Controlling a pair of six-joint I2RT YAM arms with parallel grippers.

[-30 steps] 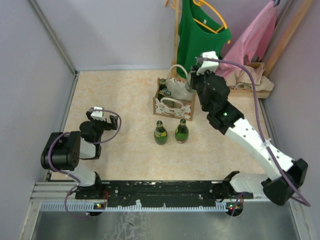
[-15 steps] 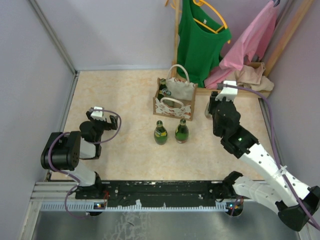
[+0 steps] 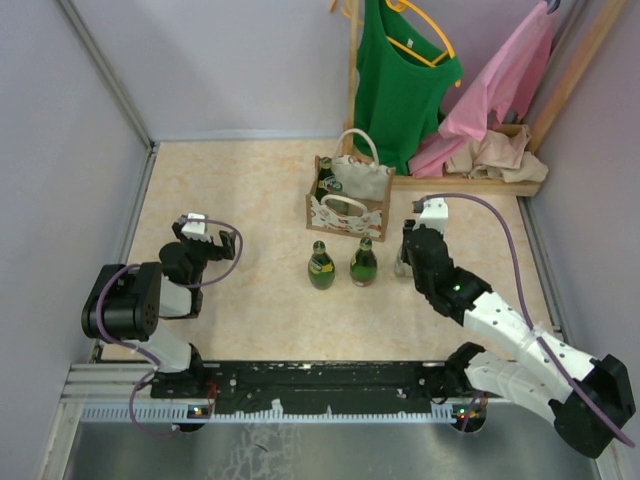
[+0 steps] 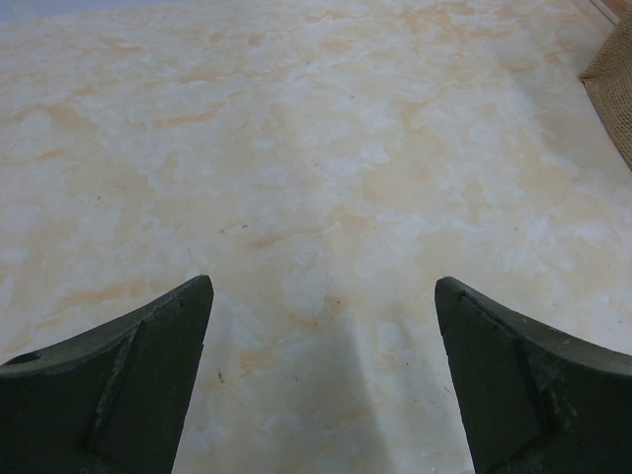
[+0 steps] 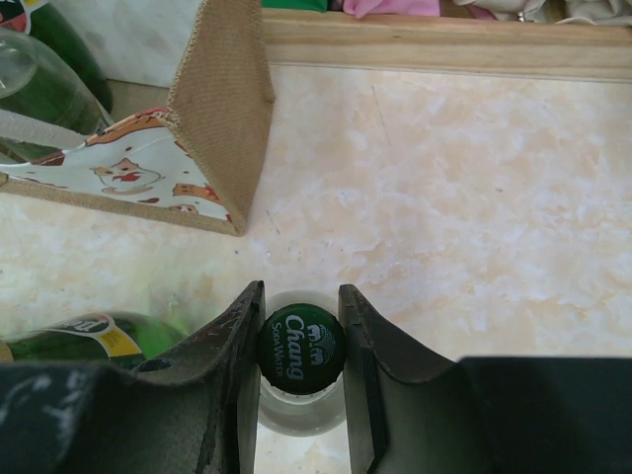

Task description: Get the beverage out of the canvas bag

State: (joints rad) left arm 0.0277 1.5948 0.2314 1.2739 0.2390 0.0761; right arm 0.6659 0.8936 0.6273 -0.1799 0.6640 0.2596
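My right gripper is to set the clear soda-water bottle down on the table (image 3: 397, 281) (image 5: 282, 419) beside the nearer green bottle. The soda-water bottle is now held upright, low by the table.
The canvas bag (image 3: 348, 198) stands at the back middle of the table, handles up, and a green bottle (image 3: 325, 180) still shows inside it. Its tan side wall also shows in the right wrist view (image 5: 222, 109). My right gripper (image 3: 404, 258) is to the right of the bag and in front of it. In the right wrist view it (image 5: 301, 348) is shut on the green "Chang" cap of a clear soda-water bottle (image 5: 296, 410) and holds it upright, low by the table. My left gripper (image 4: 321, 286) is open and empty over bare table at the left (image 3: 197, 238).
Two green bottles (image 3: 321, 268) (image 3: 363, 264) stand in front of the bag, just left of the held bottle. A wooden clothes rack base (image 3: 470, 180) with green and pink garments stands at the back right. Walls enclose the table.
My right arm has drawn back from the bag with the clear bottle, moving right and toward me, and lowered it beside the two green bottles. The left arm has not moved.
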